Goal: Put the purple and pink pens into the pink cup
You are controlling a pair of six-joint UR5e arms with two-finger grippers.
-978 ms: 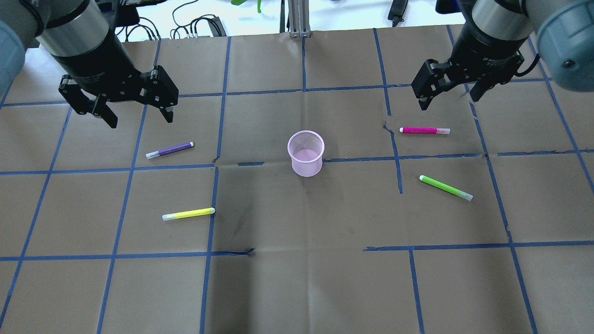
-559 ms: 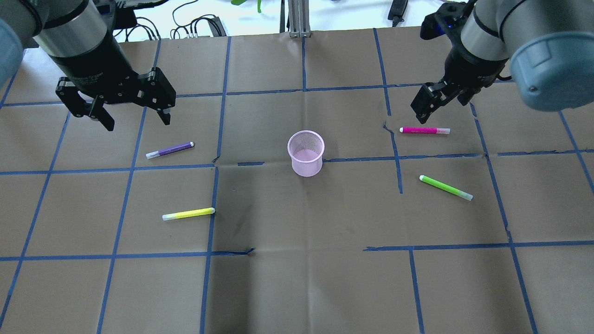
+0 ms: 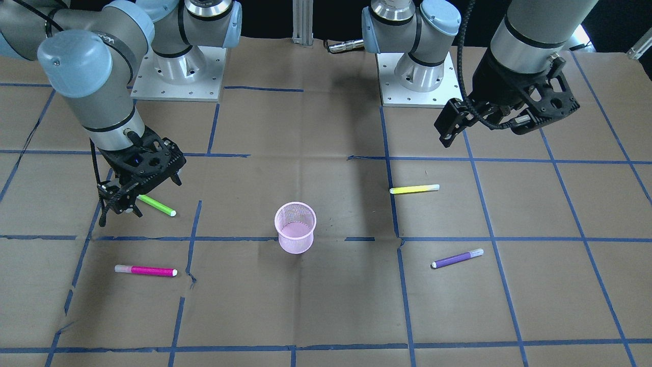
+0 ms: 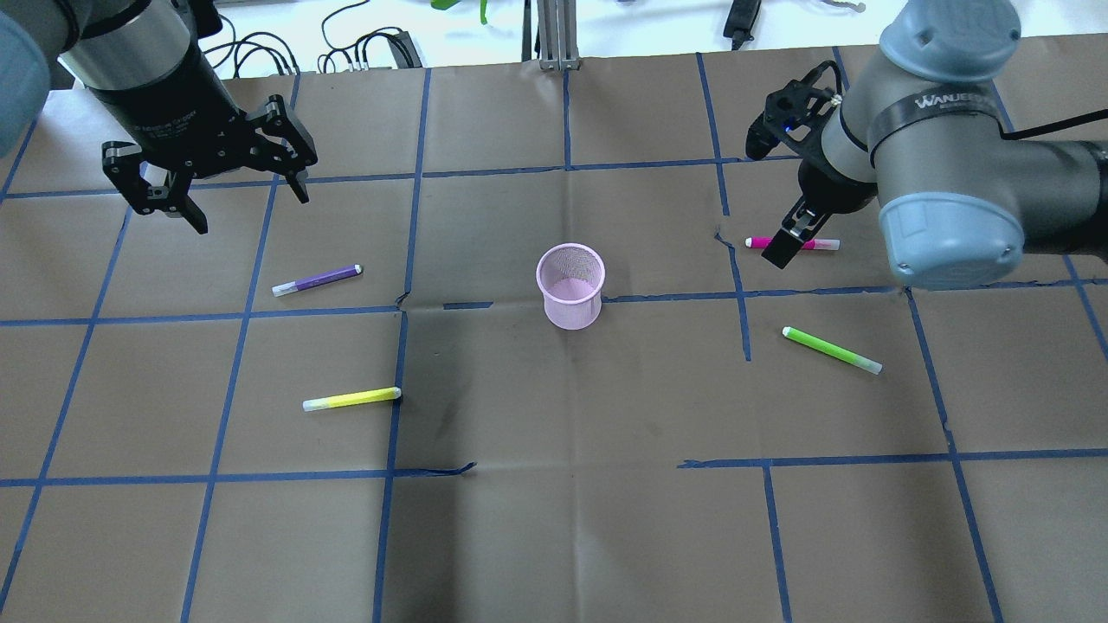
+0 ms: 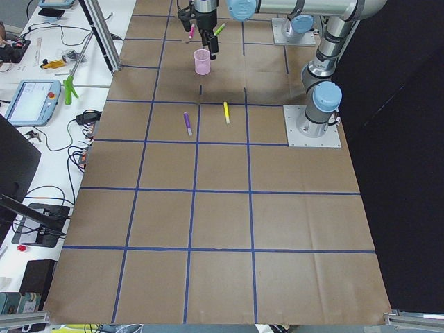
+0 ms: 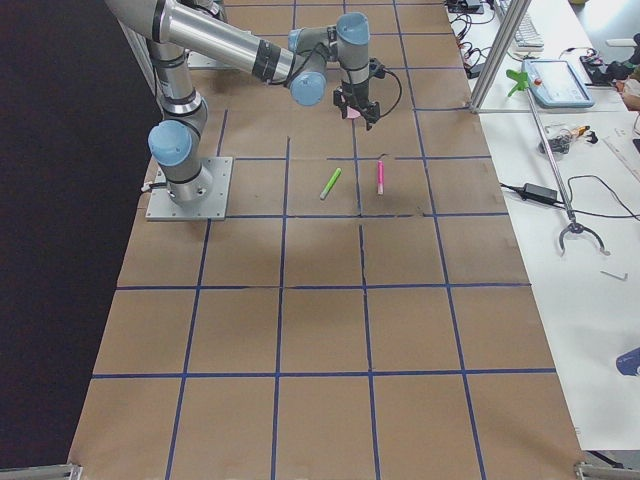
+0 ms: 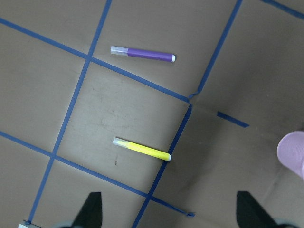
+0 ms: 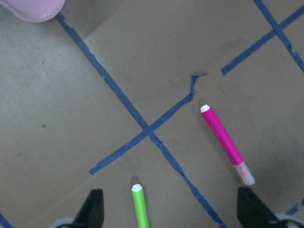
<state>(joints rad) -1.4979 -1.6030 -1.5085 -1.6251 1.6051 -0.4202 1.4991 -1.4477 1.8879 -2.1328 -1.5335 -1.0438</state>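
Observation:
The robot's right gripper needs to close on the pink pen's body (image 3: pixel 161 271) (image 8: pixel 215 124) near its small white end, opposite the pale cap.
The pink mesh cup (image 4: pixel 569 285) stands upright at the table's middle. The purple pen (image 4: pixel 316 279) lies flat to its left and also shows in the left wrist view (image 7: pixel 142 53). My left gripper (image 4: pixel 251 208) is open and empty, hovering behind the purple pen. The pink pen (image 4: pixel 763 243) lies flat to the right of the cup and shows in the right wrist view (image 8: pixel 227 144). My right gripper (image 3: pixel 122 211) is open and empty, above the table near the pink pen. In the overhead view one of its fingers (image 4: pixel 783 249) overlaps the pen's middle.
In the front-facing view, a green pen (image 4: pixel 831 350) lies behind the pink pen, close under the right gripper. A yellow pen (image 4: pixel 351 399) lies in front of the purple pen. Cables (image 4: pixel 355 48) run along the far table edge. The robot bases (image 3: pixel 178 76) stand behind.
The right arm has lowered its gripper towards the pink pen. The left gripper has drifted slightly back. Pens and cup have not moved.

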